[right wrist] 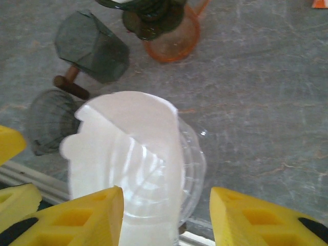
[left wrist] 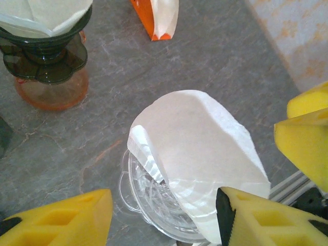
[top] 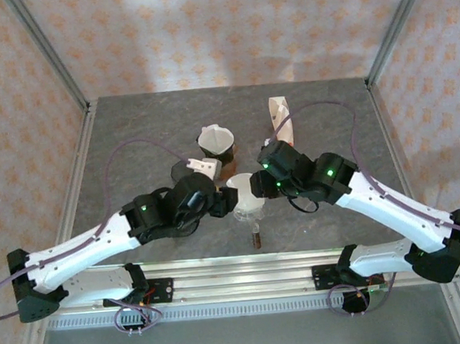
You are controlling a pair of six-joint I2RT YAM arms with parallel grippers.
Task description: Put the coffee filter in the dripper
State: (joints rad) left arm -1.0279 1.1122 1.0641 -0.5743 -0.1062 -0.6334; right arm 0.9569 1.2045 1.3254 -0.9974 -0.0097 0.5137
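Observation:
The edge of the coffee filter stands away from the dripper's clear rim, so my right gripper will press that edge against the dripper's rim (right wrist: 199, 166) to seat the filter.
A clear glass dripper (left wrist: 148, 197) stands on the grey table between both arms, at the centre in the top view (top: 247, 210). A white paper coffee filter (left wrist: 205, 148) sits tilted in it, part inside the cone and part sticking up over the rim (right wrist: 128, 148). My left gripper (left wrist: 164, 220) is open, its yellow fingers on either side of the dripper, the right one touching the filter's edge. My right gripper (right wrist: 166, 220) is open too, straddling the dripper (right wrist: 193, 164) from the other side, its left finger against the filter.
A dark green dripper holding a filter (left wrist: 43, 46) stands on an orange glass server (right wrist: 171, 43) behind. An orange-and-white filter pack (top: 280, 119) lies at the back. Dark grey glass vessels with a brown handle (right wrist: 72, 87) lie nearby. The table's metal front rail (top: 237, 267) is close.

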